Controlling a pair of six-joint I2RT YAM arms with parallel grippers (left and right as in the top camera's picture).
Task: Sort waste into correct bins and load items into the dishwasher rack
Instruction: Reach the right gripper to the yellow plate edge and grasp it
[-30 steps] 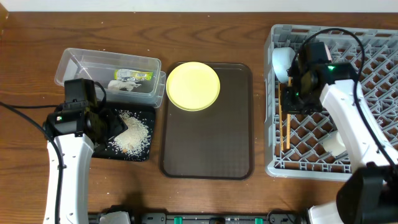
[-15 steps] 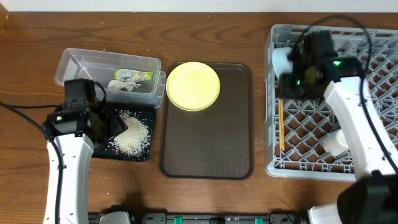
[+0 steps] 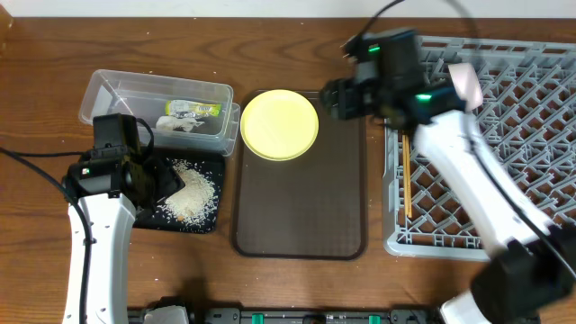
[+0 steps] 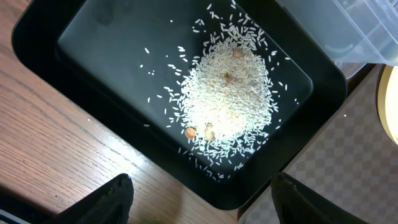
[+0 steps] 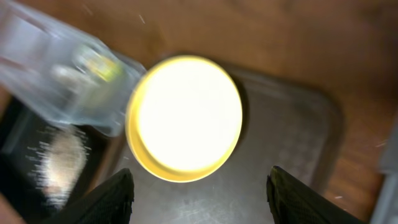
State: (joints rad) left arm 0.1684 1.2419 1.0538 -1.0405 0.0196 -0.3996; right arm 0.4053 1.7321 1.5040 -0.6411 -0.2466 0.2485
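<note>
My right gripper should next move to close on the yellow plate's rim [image 3: 317,121] [image 5: 240,129], on the side of the plate that faces the grey dishwasher rack.
The yellow plate [image 3: 279,124] [image 5: 186,118] lies at the back of the brown serving tray [image 3: 301,198]. My right gripper [image 3: 335,99] [image 5: 205,202] hovers just right of the plate, open and holding nothing. The chopsticks [image 3: 407,175] lie in the left side of the grey dishwasher rack [image 3: 531,135]. My left gripper [image 3: 160,183] [image 4: 211,208] hangs open over the near edge of the black tray [image 3: 209,164] [image 4: 93,93], which holds a pile of rice [image 3: 187,196] [image 4: 227,99]. The clear tub [image 3: 126,90] holds the green-and-yellow wrapper [image 3: 191,110] and white scraps [image 3: 183,126].
The clear tub overlaps the back of the black tray and nearly touches the plate. My right arm crosses over the rack's left half and hides part of its contents. Bare wood runs along the table's front.
My right gripper opened, left the chopsticks in the rack, and swung left to the plate. The left arm has not moved.
</note>
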